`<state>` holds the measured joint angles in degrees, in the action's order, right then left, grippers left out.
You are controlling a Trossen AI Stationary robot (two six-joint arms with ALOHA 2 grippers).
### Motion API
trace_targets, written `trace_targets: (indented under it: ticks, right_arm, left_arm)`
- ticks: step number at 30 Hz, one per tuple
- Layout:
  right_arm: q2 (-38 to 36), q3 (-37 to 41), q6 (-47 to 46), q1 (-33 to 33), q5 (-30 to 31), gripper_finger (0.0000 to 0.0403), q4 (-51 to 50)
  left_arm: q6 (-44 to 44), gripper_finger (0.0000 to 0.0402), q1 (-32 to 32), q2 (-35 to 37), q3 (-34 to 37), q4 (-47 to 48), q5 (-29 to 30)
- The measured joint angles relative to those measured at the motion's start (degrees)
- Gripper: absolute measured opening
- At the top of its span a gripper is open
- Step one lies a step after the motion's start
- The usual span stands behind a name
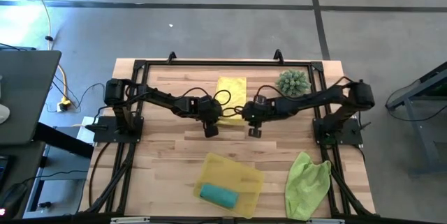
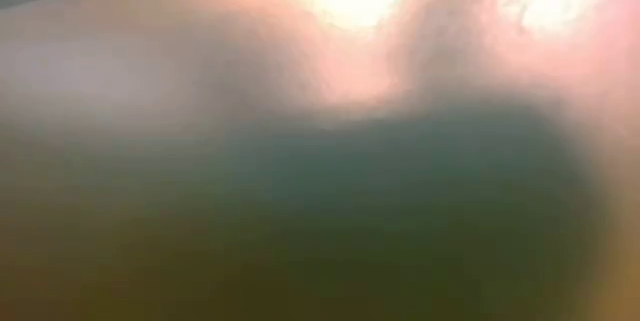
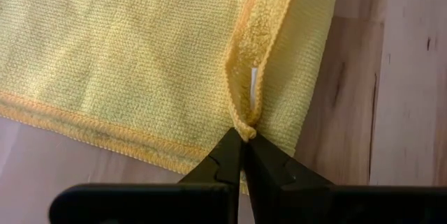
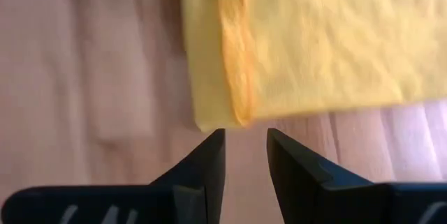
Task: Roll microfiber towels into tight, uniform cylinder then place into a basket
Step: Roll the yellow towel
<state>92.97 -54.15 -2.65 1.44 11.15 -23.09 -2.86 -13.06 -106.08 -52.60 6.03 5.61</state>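
Observation:
I need to open my left gripper, now pinching just the hem of the yellow towel's turned-over part, and take that part's folded edge (image 3: 302,123) before rolling.
The bright yellow towel (image 1: 231,93) lies spread on the table at the far middle, with a narrow strip (image 3: 269,35) along its near edge turned over. My left gripper (image 3: 242,144) stands at the towel's near left corner, shut on it. My right gripper (image 4: 244,140) is open, its fingertips just short of the towel's near right corner (image 4: 213,121) and touching nothing. The basket (image 1: 246,174) sits at the near middle with a rolled teal towel (image 1: 218,195) inside. The lime green towel (image 1: 307,185) lies crumpled at the near right. The low view is blurred and shows nothing. My left gripper pinches a small raised fold of the yellow towel's hemmed edge (image 3: 246,129) between its two fingertips, at the end of the turned-over strip. The fingers slant down from the table's left. The rest of the towel lies flat on the table.
A spiky green plant (image 1: 293,82) stands beside the yellow towel's far right. Bare wood lies between the grippers and the basket. The black frame rail (image 1: 209,62) runs along the table's edges.

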Motion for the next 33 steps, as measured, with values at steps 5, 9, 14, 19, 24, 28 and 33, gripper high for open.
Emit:
trace_targets:
  ticks: [5, 9, 14, 19, 24, 28, 33]
  right_arm:
    - [0.81, -0.05, -0.02, -2.74, -0.86, 0.0096, 8.05]
    - [4.42, 0.0, -0.91, -3.52, -0.6, 0.0096, 8.5]
    - [6.51, 0.02, -2.33, -3.3, -0.5, 0.01, 9.11]
    - [6.7, 0.02, -0.34, -3.11, 2.59, 0.0135, 9.66]
    - [8.98, 0.0, -0.35, -2.28, -0.91, 0.0179, 11.26]
    - [11.27, -0.11, 0.07, -2.14, -0.95, 0.0187, 11.2]
    - [12.74, -0.22, 1.29, -1.58, -1.21, 0.0188, 11.28]
  left_arm:
    - [-0.05, 0.0005, 0.0, 0.0, 0.0, 0.01, -0.02]
    - [-0.16, 0.0005, 0.0, 0.0, 0.0, -0.03, -0.03]
    - [-0.16, 0.0005, 0.0, 0.0, 0.0, -0.01, -0.03]
    - [-0.16, 0.0005, 0.0, 0.0, 0.0, -0.03, -0.02]
    - [-0.6, 0.0005, 0.0, 0.0, 0.0, -0.03, -0.04]
    - [-0.6, 0.0005, -0.01, 0.0, 0.0, -0.03, 0.02]
    - [-1.35, 0.0005, 0.0, 0.0, 0.0, -0.01, 0.04]
